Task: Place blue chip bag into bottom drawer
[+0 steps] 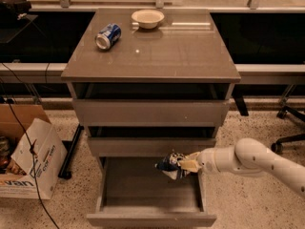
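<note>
Next, my gripper lets go of the blue chip bag on the bottom drawer's grey bottom (167, 187), slightly off the middle toward my arm.
The bottom drawer (147, 217) is pulled out wide below the two shallower drawers, and its grey floor is bare. My gripper (183, 164) reaches in from the right on a white arm and is shut on the blue chip bag (169, 165), a crumpled dark blue bag with white print. The bag hangs over the right rear part of the open drawer, just below the middle drawer's front.
A blue soda can (108, 36) lies on its side on the cabinet top (190, 51) beside a white bowl (147, 18). A cardboard box (29, 161) and cables stand on the floor to the left. An office chair base (289, 140) is at the right.
</note>
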Robot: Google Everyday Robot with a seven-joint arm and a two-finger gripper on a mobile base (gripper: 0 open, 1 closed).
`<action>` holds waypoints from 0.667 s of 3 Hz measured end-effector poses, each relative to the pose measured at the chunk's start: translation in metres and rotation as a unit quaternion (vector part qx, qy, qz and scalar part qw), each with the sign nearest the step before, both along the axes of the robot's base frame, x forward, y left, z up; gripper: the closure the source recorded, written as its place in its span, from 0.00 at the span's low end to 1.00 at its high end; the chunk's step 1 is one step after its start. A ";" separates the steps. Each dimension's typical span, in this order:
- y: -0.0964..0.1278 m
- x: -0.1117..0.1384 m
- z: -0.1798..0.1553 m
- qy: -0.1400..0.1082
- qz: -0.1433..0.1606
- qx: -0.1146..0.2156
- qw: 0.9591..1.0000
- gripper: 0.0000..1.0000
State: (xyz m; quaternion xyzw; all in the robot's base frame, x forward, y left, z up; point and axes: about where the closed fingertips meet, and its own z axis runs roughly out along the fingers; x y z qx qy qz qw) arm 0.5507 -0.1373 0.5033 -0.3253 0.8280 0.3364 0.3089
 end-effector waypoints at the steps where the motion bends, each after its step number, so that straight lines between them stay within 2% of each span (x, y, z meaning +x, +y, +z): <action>1: 0.004 -0.003 -0.011 0.009 0.002 0.006 1.000 1.00; 2: 0.010 -0.001 -0.027 0.018 -0.007 -0.004 1.000 1.00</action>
